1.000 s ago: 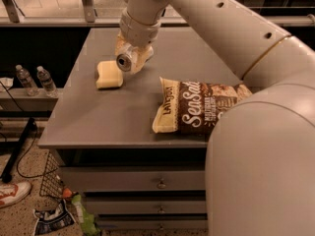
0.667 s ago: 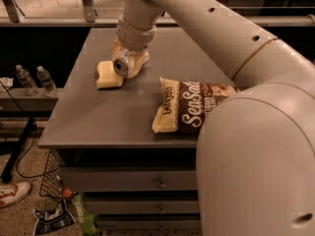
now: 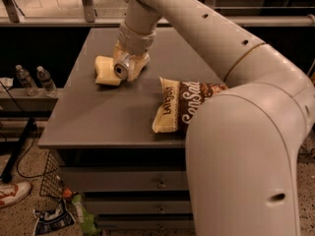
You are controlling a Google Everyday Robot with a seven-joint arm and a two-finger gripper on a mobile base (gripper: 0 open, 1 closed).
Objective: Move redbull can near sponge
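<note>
Next, I release the redbull can from my gripper on the grey table [image 3: 124, 64] beside the sponge, toward the chip bag.
The redbull can [image 3: 121, 71] is a small silver can lying tilted, its round shiny top facing the camera. My gripper [image 3: 130, 66] is shut on it, with the cream fingers [image 3: 140, 65] on either side, low over the grey table [image 3: 98, 117] at the back left. The sponge [image 3: 105, 70], a pale yellow block, lies on the table just left of the can. The can's top edge touches or overlaps the sponge's right side. I cannot tell whether the can rests on the table.
A brown-and-cream chip bag [image 3: 178, 109] lies right of centre, partly hidden by my arm [image 3: 236, 132]. Two water bottles [image 3: 37, 80] stand on a low shelf to the left. Drawers [image 3: 157, 183] sit below the tabletop, and a shoe [image 3: 12, 193] and litter lie on the floor.
My gripper has moved down and slightly left with the can, closing the gap to the sponge. The sponge has been nudged slightly back and left, and the chip bag has not moved.
</note>
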